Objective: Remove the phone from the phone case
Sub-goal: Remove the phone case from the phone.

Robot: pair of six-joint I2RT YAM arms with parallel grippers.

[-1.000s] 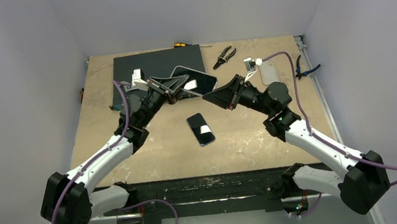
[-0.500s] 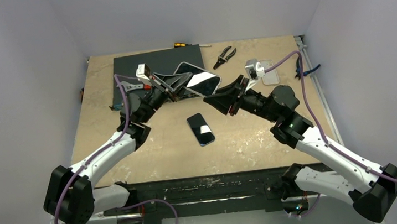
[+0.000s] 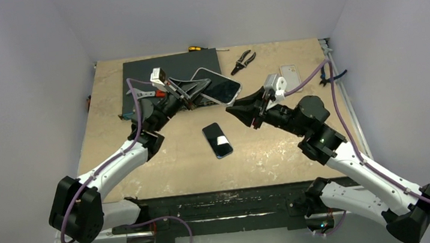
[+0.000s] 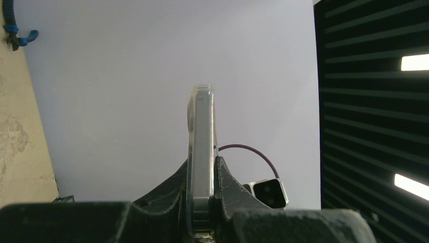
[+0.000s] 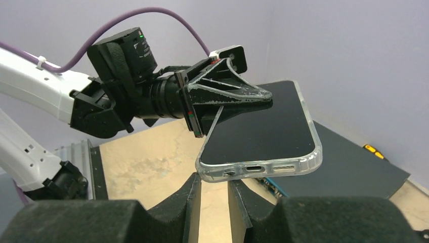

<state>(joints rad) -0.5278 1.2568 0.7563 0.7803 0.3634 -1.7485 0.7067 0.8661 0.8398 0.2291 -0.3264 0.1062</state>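
Note:
My right gripper's fingers are crosswise to the case's port edge, so next my right gripper opens wider, lines up with that edge and takes the case's near corner (image 5: 206, 171).
A black-screened phone (image 3: 219, 86) sits in a clear phone case (image 5: 263, 169) and is held up above the table, tilted. My left gripper (image 3: 198, 90) is shut on its left end; in the left wrist view the cased phone (image 4: 201, 131) stands edge-on between the left gripper's (image 4: 202, 174) fingers. My right gripper (image 3: 233, 109) is just below and right of the phone's free end. In the right wrist view the right gripper (image 5: 214, 186) is open by a narrow gap. The case's port edge hangs just beyond its fingertips, and nothing is between them.
A second dark phone (image 3: 217, 140) lies flat mid-table. A black mat (image 3: 153, 70) covers the back left. Pliers (image 3: 243, 61) and a screwdriver (image 3: 196, 48) lie at the back, a pale empty case (image 3: 290, 77) and a blue-handled tool (image 3: 331, 76) at the right.
The right arm has shifted slightly right and to the front, keeping its fingers near the phone's free end. The left gripper has lifted the cased phone slightly and shifted it right.

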